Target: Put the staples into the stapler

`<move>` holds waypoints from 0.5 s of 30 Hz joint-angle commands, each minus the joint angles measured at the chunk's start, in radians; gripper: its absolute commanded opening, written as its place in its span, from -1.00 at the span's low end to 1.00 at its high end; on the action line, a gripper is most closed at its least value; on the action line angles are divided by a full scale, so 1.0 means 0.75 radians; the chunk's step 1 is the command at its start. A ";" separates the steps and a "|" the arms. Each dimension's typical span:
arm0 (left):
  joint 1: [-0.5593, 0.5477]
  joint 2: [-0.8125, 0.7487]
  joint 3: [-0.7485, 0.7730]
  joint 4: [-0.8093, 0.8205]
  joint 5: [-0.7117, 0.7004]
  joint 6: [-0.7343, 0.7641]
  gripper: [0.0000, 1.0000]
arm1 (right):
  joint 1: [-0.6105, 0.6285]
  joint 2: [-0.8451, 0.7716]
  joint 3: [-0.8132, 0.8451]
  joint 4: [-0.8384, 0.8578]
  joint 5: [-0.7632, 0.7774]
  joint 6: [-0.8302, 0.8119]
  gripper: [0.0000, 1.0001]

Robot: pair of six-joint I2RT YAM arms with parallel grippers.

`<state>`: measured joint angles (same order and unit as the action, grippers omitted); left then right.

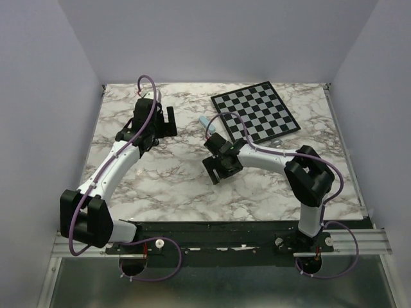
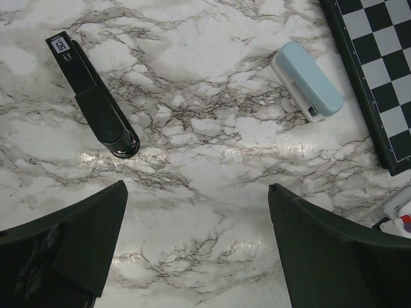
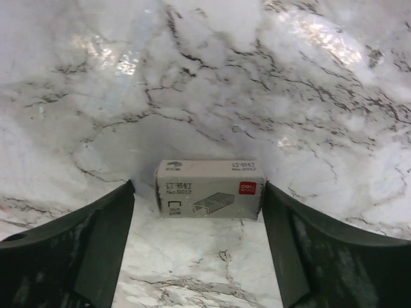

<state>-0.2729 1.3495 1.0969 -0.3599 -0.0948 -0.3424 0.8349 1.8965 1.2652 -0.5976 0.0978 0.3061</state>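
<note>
The robot's right gripper spans both ends of the cream box, so it should rise off the box and then pinch just the red-label end [image 3: 255,191], while the left gripper holds the other end.
The black stapler [image 2: 96,106] lies closed on the marble, up and to the left of my left gripper [image 2: 198,186]. That gripper hovers open over bare table, apart from the stapler. A small cream box [image 3: 209,188] printed with a staple drawing rests on the table between the fingers of my right gripper [image 3: 198,185]. Its right end is against the right finger [image 3: 282,218]. A gap shows between its left end and the left finger. The staples themselves are out of view. In the top view the right gripper [image 1: 218,168] covers the box.
A light blue stapler [image 2: 307,78] lies to the right of the black one, also seen from above [image 1: 204,122]. A black-and-grey chessboard [image 1: 255,110] lies at the back right of the marble table; its edge [image 2: 379,70] is near the blue stapler.
</note>
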 commanded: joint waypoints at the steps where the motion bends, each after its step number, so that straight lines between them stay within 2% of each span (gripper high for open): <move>1: -0.012 -0.044 -0.019 0.030 0.040 -0.006 0.97 | 0.008 -0.033 -0.008 -0.009 -0.085 0.030 0.92; 4: -0.057 -0.079 -0.031 0.024 0.032 -0.020 0.97 | 0.006 -0.164 -0.065 -0.005 -0.067 0.013 0.97; 8: -0.164 -0.120 -0.037 0.003 -0.100 -0.020 0.97 | -0.021 -0.315 -0.155 0.036 -0.065 0.007 0.95; 11: -0.263 -0.151 -0.045 -0.044 -0.164 -0.097 0.98 | -0.074 -0.373 -0.246 0.107 -0.122 0.013 0.85; 15: -0.411 -0.245 -0.161 0.003 -0.178 -0.257 0.98 | -0.174 -0.400 -0.355 0.275 -0.314 0.027 0.74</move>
<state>-0.4896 1.2366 1.0534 -0.3588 -0.1738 -0.4057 0.7650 1.5967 1.0843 -0.5110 0.0029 0.3141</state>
